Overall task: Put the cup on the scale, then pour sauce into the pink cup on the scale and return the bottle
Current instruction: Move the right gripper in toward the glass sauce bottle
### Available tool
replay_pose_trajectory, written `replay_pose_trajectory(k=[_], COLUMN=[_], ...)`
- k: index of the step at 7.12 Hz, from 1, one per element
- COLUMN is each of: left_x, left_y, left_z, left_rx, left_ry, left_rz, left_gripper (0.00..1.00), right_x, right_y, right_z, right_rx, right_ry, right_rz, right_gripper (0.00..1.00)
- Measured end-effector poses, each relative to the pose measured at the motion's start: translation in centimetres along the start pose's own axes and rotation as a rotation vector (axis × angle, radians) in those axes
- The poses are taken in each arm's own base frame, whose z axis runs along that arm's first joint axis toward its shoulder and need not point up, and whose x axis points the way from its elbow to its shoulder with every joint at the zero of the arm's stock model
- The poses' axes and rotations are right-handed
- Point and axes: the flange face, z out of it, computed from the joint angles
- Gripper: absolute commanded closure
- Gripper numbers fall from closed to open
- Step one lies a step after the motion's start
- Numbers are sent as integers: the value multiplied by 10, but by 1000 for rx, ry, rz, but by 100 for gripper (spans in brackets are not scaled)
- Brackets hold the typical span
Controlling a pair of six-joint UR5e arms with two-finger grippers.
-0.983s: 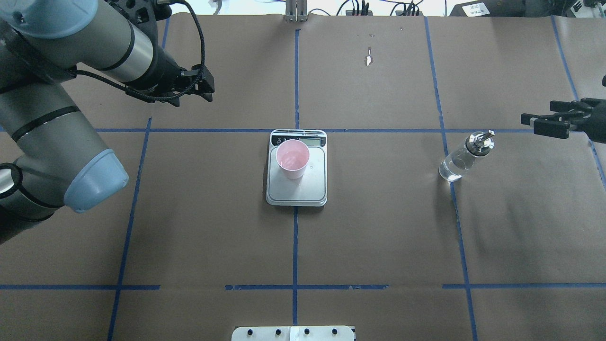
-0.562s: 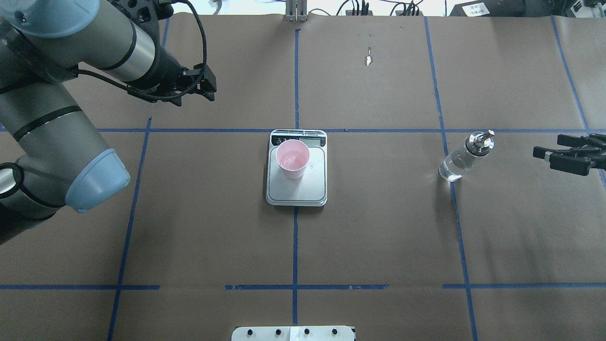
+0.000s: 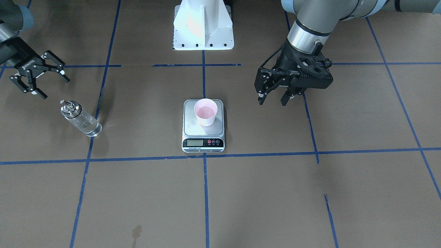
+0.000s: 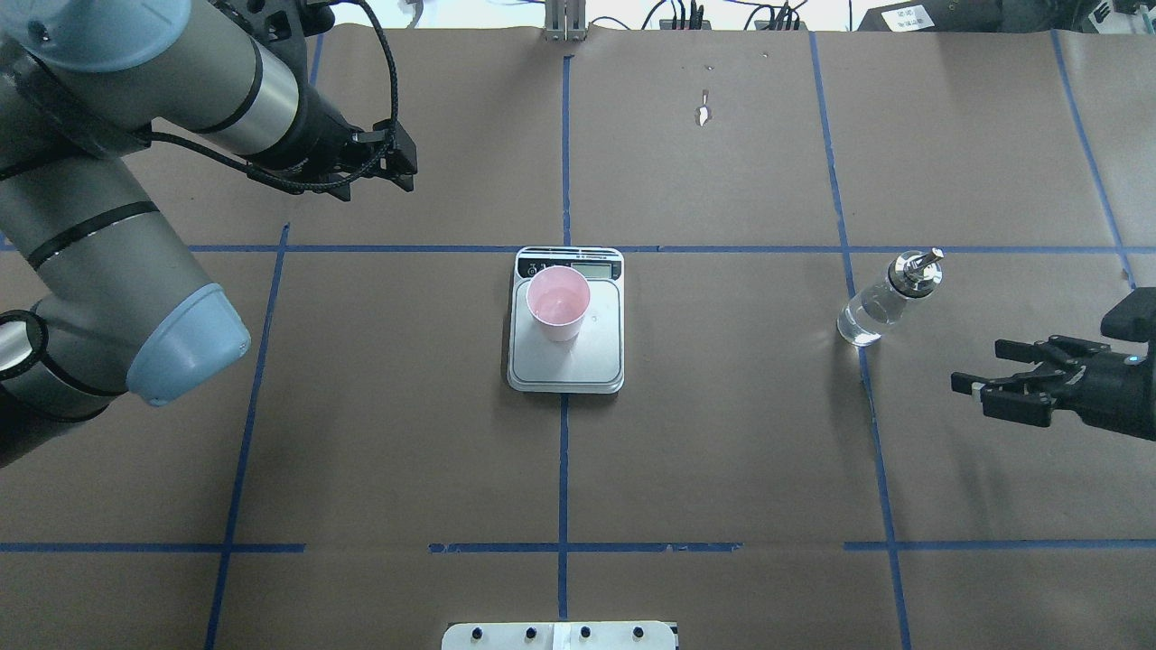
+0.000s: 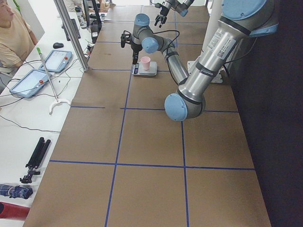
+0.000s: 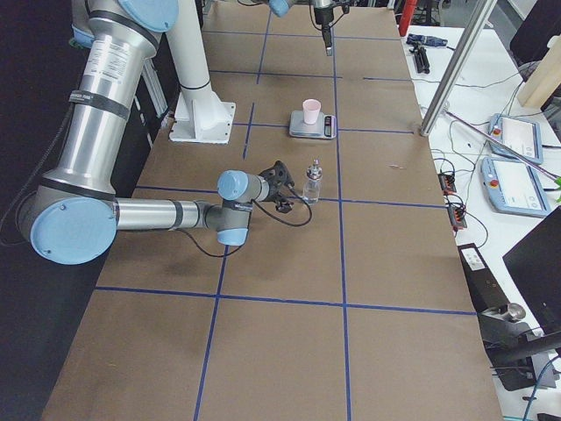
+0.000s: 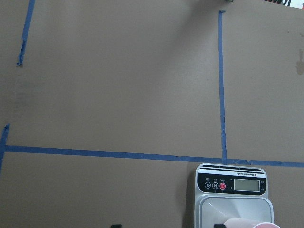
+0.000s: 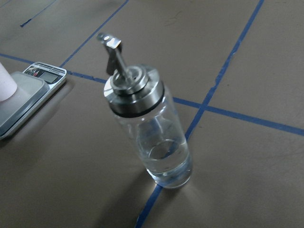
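Note:
The robot's right gripper needs to move to the clear glass bottle next and close on the middle of the bottle's body (image 3: 84,122) (image 8: 159,142), below its metal top.
The pale pink cup (image 4: 558,303) stands upright on the back left of the silver-grey scale (image 4: 578,366), also seen in the front view as cup (image 3: 205,112) on scale (image 3: 203,135). The clear glass bottle (image 4: 880,302) with a metal spout stands upright on the table to the right, a little clear sauce (image 8: 166,161) at its bottom. My right gripper (image 4: 971,390) is open, low, to the right of and nearer than the bottle, not touching it. My left gripper (image 3: 272,99) hangs open and empty, left of and beyond the scale.
Brown paper with blue tape lines covers the table. The robot's white base plate (image 3: 203,26) sits at the near edge. A person (image 5: 12,35) sits at a side bench with tablets. Open table lies between the bottle and the scale.
My right gripper has swung from beyond the bottle's far right to its near right, coming closer to it. The left arm shifted only slightly. Cup, scale and bottle stayed put.

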Motion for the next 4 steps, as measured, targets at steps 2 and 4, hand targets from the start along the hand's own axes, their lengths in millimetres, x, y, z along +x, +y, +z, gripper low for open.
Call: replay_pose_trajectory(k=[2, 4], left_x=[-1, -3], left_y=[0, 2], left_z=[1, 0], left_rx=[-1, -1], left_ry=[-1, -2], left_rz=[1, 1], left_gripper=[28, 28], right_x=[-33, -44], right_y=[22, 27], right_z=[24, 33], right_rx=[74, 202], right_ry=[46, 140], right_rz=[-9, 6], right_gripper=[2, 3])
